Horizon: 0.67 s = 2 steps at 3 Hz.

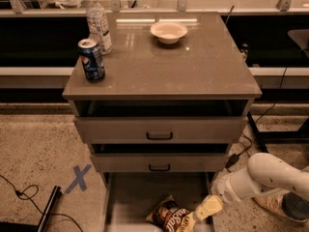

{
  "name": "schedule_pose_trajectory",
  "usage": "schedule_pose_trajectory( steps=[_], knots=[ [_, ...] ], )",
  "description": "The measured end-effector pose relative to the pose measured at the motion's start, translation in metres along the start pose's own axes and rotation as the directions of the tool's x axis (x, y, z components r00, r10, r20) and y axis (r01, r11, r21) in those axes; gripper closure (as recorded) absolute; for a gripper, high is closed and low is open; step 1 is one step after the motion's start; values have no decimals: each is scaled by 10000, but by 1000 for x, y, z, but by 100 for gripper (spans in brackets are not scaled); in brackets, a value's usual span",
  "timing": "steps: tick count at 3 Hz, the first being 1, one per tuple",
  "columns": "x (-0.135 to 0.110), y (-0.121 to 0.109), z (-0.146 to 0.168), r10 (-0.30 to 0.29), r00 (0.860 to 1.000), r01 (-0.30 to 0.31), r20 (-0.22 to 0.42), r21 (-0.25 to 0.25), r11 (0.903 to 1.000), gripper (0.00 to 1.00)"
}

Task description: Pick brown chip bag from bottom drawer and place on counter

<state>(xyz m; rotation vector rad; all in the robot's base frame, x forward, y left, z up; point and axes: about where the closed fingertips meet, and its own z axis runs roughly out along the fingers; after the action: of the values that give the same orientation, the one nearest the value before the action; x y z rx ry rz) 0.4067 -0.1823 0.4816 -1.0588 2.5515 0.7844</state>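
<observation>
Next, my gripper grabs the end of the brown chip bag [189,218] closest to my arm, inside the open bottom drawer.
The brown chip bag [170,216] lies crinkled on the floor of the open bottom drawer [130,197], near its front right, partly cut off by the frame's lower edge. My gripper [202,211], pale yellow on a white arm [260,178], reaches in from the right and sits low at the bag's right end, touching or just beside it. The counter [193,66] is the glossy grey-brown top of the cabinet above.
On the counter stand a blue soda can [91,60], a water bottle [98,23] and a white bowl [168,32]. The two upper drawers [159,129] are shut. A blue tape X [77,179] and cables [24,195] lie on the floor at left.
</observation>
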Motion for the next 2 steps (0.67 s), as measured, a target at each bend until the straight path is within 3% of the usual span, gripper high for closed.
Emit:
schedule_pose_trajectory(
  steps=[2],
  knots=[
    [15, -37, 62, 138, 9999, -134, -104, 410, 9991, 0]
  ],
)
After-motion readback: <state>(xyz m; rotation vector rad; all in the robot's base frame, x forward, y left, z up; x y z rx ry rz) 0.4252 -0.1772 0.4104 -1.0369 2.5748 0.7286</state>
